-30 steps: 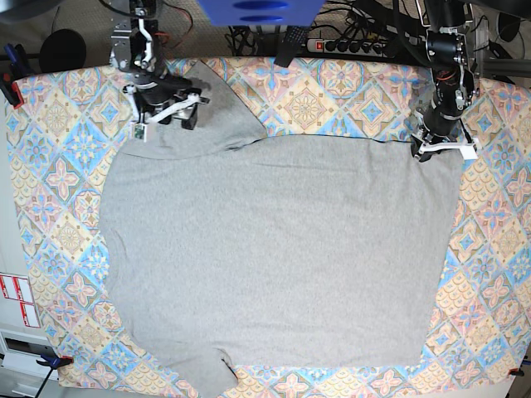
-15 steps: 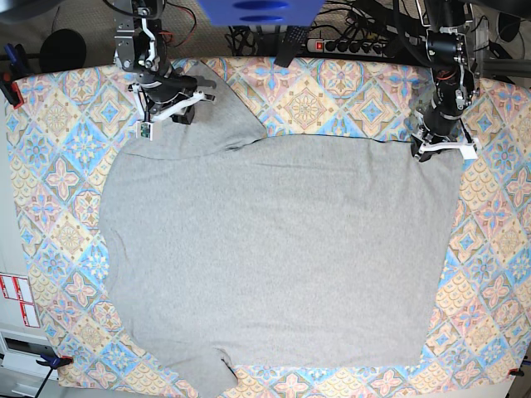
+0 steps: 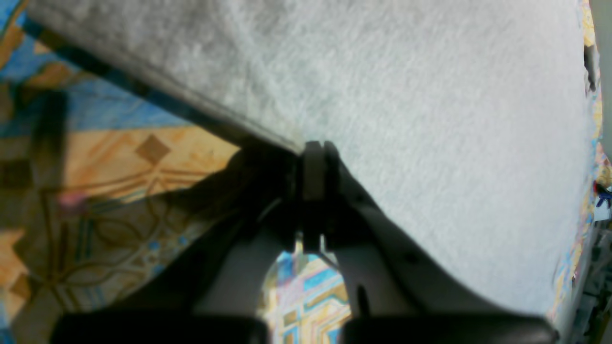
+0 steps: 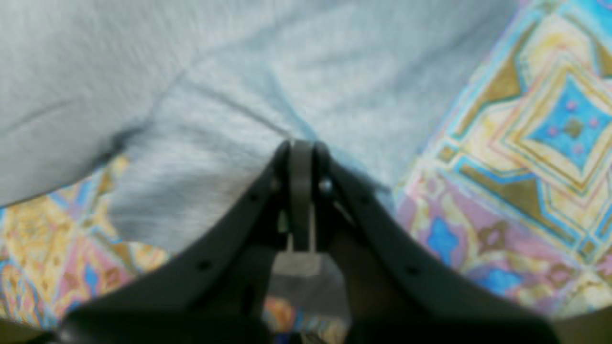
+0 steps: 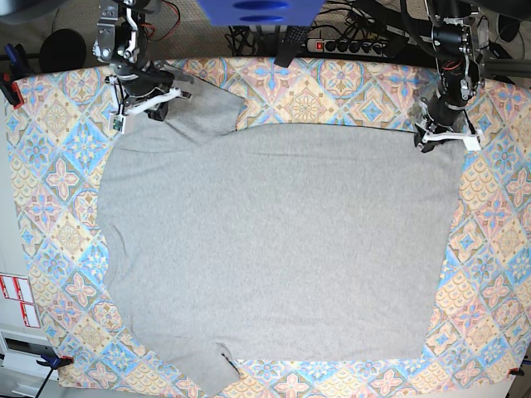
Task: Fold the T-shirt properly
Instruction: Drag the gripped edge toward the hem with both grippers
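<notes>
My right gripper will release the sleeve corner, now held at the back, over the T-shirt's flat grey body, just inside its side edge (image 5: 124, 174) (image 4: 416, 77).
The light grey T-shirt (image 5: 274, 240) lies spread flat over the patterned tablecloth (image 5: 319, 99), plain side up. At the back left, my right gripper (image 5: 149, 101) is shut on the shirt's sleeve corner. In the right wrist view its jaws (image 4: 301, 145) meet on a raised fold of grey cloth (image 4: 201, 157). At the back right, my left gripper (image 5: 433, 139) is shut on the shirt's other back corner. The left wrist view shows its jaws (image 3: 313, 149) pinched at the hem of the shirt (image 3: 430, 119).
A power strip (image 5: 348, 45) and cables lie behind the table's back edge. A red clamp (image 5: 8, 86) holds the cloth at the left edge and a blue clamp (image 5: 51, 360) at the front left corner. Tablecloth shows all round the shirt.
My right gripper has shut on the sleeve corner and moved back and to the left with it, drawing the shirt's back edge straighter. The left gripper has shifted slightly back, still shut.
</notes>
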{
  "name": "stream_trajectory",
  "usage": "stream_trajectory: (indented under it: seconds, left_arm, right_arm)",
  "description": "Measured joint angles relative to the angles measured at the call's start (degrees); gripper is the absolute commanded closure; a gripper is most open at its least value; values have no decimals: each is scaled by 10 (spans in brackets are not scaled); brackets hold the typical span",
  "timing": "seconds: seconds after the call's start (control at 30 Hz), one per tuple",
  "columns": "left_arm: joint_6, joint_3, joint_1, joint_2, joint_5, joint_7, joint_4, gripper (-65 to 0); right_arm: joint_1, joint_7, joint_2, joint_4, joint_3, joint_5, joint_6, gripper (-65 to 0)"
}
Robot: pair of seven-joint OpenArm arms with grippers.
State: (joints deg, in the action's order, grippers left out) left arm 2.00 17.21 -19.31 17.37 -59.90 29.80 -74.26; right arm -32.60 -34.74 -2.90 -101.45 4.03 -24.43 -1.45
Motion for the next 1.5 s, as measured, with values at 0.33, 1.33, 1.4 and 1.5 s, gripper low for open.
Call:
stream_trajectory:
  seconds: [0.33,1.33,1.4,1.5]
  left_arm:
    - [-17,-1,-68,9,13,13,-70,0]
    - [-22,-1,63,10,46,42,-154,0]
    - [-23,-1,92,7,73,65,-149,0]
    - [-19,-2,136,-4,95,66,-118,0]
  right_arm:
    - [-27,-16,0,-16,42,4,-64,-4]
    - [186,-69,0,-3,40,1,-69,-4]
    - [200,-76,0,31,41,5,-67,-4]
    - [237,-79,0,62,41,8,-65,-4]
